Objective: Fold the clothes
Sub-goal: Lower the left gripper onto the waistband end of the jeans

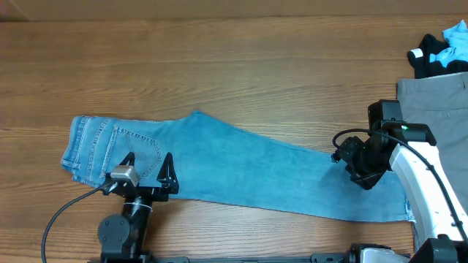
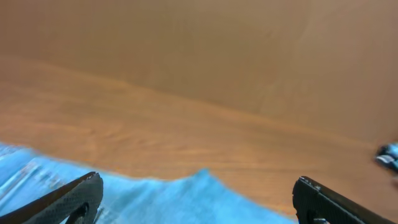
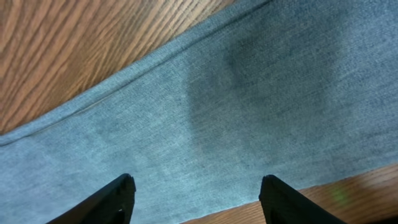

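Observation:
Next, my right gripper pinches the jeans' lower leg [image 1: 344,195] and pulls it straight and clear before folding, because the jeans lie slanted with their leg ends against the grey trousers.
Light blue denim jeans [image 1: 241,164] lie flat across the table, folded lengthwise, waistband and stitched pockets at the left, leg ends at the right. My left gripper [image 1: 149,162] is open and empty over the pocket area; its view shows the jeans' edge [image 2: 186,199] between the fingers. My right gripper [image 1: 349,164] is open and empty above the lower leg; its view shows denim [image 3: 249,106] under the fingers [image 3: 196,190]. Grey trousers [image 1: 435,98] lie at the right edge. Small black, white and cyan garments [image 1: 442,51] sit at the far right corner.
The wooden table [image 1: 219,66] stretches behind the jeans. The right arm's white link [image 1: 424,183] reaches over the leg ends. A black cable [image 1: 66,212] runs from the left wrist toward the front edge.

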Robot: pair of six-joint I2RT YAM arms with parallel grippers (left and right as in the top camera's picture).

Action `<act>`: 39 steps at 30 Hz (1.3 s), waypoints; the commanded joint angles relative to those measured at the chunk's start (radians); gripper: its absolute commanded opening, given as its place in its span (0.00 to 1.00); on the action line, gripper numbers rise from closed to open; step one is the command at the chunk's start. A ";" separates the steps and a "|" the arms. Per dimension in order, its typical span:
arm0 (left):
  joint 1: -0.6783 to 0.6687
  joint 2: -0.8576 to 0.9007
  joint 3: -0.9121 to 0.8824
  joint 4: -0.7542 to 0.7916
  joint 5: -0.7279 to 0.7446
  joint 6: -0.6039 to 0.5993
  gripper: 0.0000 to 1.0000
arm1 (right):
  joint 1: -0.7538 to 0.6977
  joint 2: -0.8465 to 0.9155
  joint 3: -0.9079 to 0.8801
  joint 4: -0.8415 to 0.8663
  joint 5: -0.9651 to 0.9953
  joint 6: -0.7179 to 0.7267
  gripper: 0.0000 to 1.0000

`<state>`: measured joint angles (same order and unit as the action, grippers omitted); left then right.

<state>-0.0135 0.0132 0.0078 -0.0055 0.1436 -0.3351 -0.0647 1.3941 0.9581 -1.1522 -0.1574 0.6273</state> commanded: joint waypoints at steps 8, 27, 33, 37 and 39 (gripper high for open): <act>-0.006 0.066 0.228 -0.143 0.168 0.079 1.00 | -0.002 -0.011 -0.003 0.010 -0.013 -0.002 0.81; -0.006 0.948 0.822 -0.615 0.013 0.309 0.86 | -0.002 -0.011 -0.003 -0.011 -0.028 -0.032 0.82; -0.006 1.157 0.822 -0.621 -0.248 0.155 0.04 | -0.002 -0.010 -0.005 -0.027 -0.028 -0.031 0.55; 0.014 1.342 0.835 -0.602 -0.257 0.131 0.04 | 0.002 -0.010 -0.052 0.002 -0.028 0.003 0.13; 0.024 1.414 0.852 -0.594 -0.250 0.129 0.04 | 0.002 -0.010 -0.093 0.036 -0.028 0.030 0.04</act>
<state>-0.0101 1.3109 0.8181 -0.6109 -0.0601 -0.1604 -0.0643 1.3922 0.9310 -1.1465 -0.1837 0.6102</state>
